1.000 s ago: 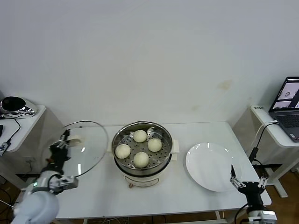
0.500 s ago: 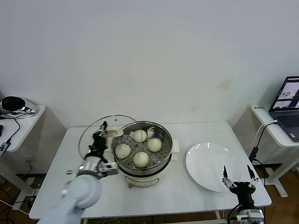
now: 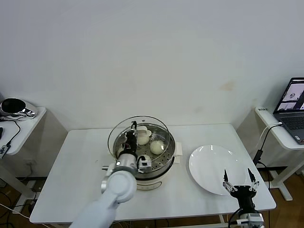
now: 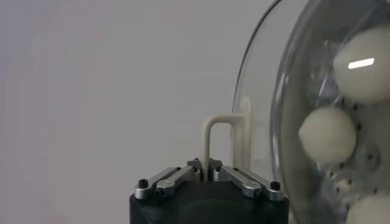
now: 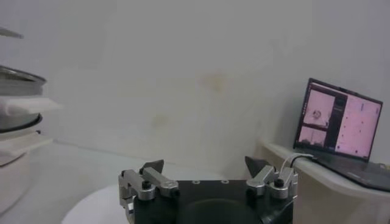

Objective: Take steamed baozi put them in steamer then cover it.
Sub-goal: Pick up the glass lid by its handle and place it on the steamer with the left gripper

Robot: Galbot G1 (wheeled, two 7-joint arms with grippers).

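The robot's left gripper should release the clear glass cover flat on the rim of the steel steamer, closed over the baozi [image 3: 145, 148].
My left gripper [image 3: 131, 138] is shut on the cream-white handle [image 3: 144, 132] of the clear glass cover [image 3: 157, 129] and holds the cover tilted just above the steel steamer [image 3: 164, 164]. Steamed baozi [image 3: 156, 147] lie on the perforated tray, seen through the glass; two are partly hidden behind my gripper. In the left wrist view my gripper [image 4: 205, 163] pinches the thin handle [image 4: 208, 135], with the cover [image 4: 268, 91] and baozi [image 4: 327, 135] beyond. My right gripper [image 3: 237, 181] is open and empty at the table's front right, also in its wrist view [image 5: 204, 164].
A flat white plate [image 3: 211, 166] lies right of the steamer, just behind my right gripper. A side table with a laptop [image 3: 293, 102] stands at the far right; another with a shiny object [image 3: 14, 107] stands at the far left. The white table [image 3: 71, 180] carries the steamer.
My left gripper has carried the cover from the table's left side rightward to over the steamer. My right gripper has shifted slightly left near the front edge.
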